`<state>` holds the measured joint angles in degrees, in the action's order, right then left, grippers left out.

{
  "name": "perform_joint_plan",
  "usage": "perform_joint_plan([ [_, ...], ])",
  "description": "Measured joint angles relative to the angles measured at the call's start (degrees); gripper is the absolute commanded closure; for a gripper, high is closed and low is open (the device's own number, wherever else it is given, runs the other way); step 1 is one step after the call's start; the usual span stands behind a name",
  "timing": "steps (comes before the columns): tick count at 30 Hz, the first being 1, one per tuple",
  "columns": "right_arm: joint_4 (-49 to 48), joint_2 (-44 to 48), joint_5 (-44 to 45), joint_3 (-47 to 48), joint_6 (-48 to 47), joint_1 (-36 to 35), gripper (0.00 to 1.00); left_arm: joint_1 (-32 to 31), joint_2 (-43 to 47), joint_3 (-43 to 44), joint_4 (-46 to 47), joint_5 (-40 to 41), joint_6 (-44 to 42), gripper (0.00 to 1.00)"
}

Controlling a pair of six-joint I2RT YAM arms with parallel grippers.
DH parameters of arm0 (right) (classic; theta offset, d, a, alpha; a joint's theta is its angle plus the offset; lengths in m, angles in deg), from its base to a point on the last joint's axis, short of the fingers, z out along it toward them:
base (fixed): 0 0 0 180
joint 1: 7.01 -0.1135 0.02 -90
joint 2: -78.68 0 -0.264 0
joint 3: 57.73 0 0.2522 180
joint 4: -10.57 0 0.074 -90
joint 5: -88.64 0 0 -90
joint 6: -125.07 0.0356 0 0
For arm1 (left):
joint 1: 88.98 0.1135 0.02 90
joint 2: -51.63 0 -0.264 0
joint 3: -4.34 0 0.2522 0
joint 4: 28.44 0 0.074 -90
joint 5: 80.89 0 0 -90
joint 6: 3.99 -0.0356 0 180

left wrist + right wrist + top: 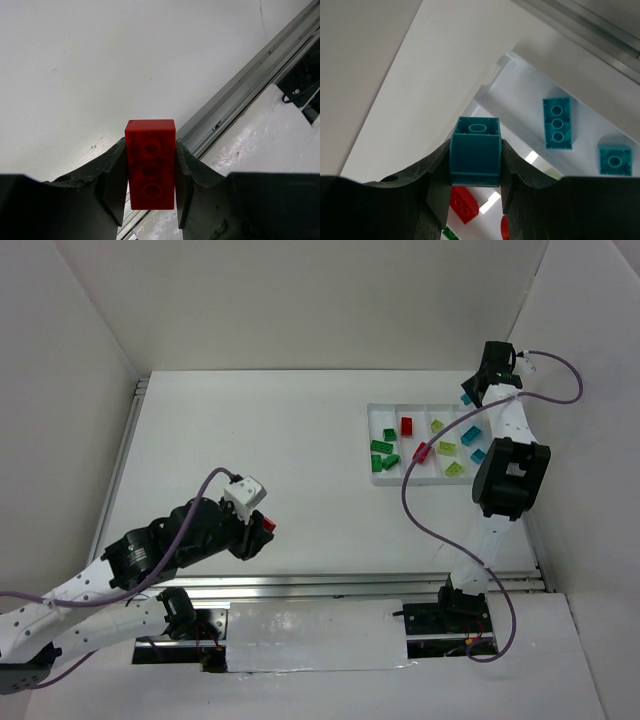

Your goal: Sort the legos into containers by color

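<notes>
The robot's right gripper will release the teal lego at the far end of the tray's teal compartment (466,414) (513,90).
My left gripper (266,527) hangs over the table's near left part, shut on a red lego (150,170) whose long sides sit between the jaws. My right gripper (468,394) is above the far right corner of the white tray (371,422), shut on a teal lego (475,157). The containers are the tray's long compartments. They hold dark green legos (381,448) at the left, red ones (407,425), yellow-green ones (446,448) and teal ones (471,434) at the right. Two teal legos (556,122) and a red one (464,207) lie below my right gripper.
The right arm's black forearm (510,478) stands just right of the tray, and its purple cable (408,485) loops over the tray's near edge. Aluminium rails (350,583) run along the table's near edge, and white walls close in the far and side edges.
</notes>
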<state>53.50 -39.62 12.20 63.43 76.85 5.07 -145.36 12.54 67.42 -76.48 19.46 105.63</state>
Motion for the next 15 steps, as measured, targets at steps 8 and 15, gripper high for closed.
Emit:
perform_joint_plan([
  [8,4.96,-8.52,2.8,7.04,0.13,1.05,0.94,0.0,-2.27,-0.22,-0.02,-1.31,-0.17,1.0],
  [15,6.19,-9.79,2.16,7.37,-0.22,1.99,0.76,0.0,0.24,-0.22,0.02,-1.73,-0.22,1.0],
])
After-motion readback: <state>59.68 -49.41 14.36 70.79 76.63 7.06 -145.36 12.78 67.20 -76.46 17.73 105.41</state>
